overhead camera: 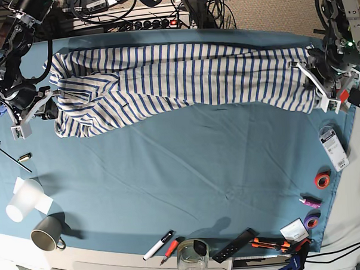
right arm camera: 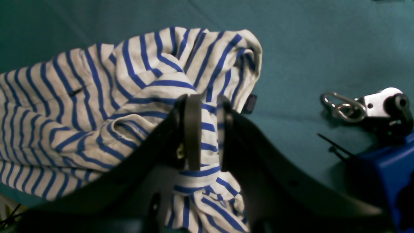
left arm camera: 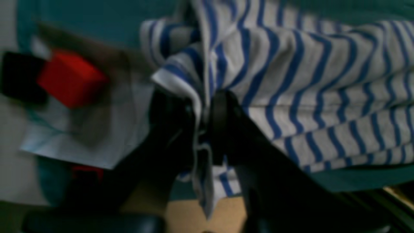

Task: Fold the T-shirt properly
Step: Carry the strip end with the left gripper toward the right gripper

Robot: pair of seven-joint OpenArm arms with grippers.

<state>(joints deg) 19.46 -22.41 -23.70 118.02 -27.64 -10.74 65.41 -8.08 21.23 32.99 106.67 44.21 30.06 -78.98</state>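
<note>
Next, I let go of the T-shirt end in my left gripper on the stripes [overhead camera: 126,96] that are between the middle of the T-shirt and my right gripper.
The T-shirt [overhead camera: 183,72], white with thin blue stripes, lies stretched in a long band across the far side of the teal table cloth [overhead camera: 181,171]. At its right end in the base view, my left gripper [overhead camera: 310,75] is shut on it. The left wrist view shows the black fingers [left arm camera: 223,123] pinching a bunched hem of the T-shirt [left arm camera: 307,81]. At the other end my right gripper [overhead camera: 50,106] is above it, holding nothing. In the right wrist view the T-shirt [right arm camera: 97,113] lies below the pads [right arm camera: 193,129], with nothing between them.
A white cup [overhead camera: 21,201], grey mug [overhead camera: 45,233], glass [overhead camera: 191,260] and markers [overhead camera: 158,245] line the near edge. Tape rolls [overhead camera: 321,179] and small tools lie at the right edge. A hex key [overhead camera: 13,157] lies left. A carabiner [right arm camera: 343,106] lies near the right gripper.
</note>
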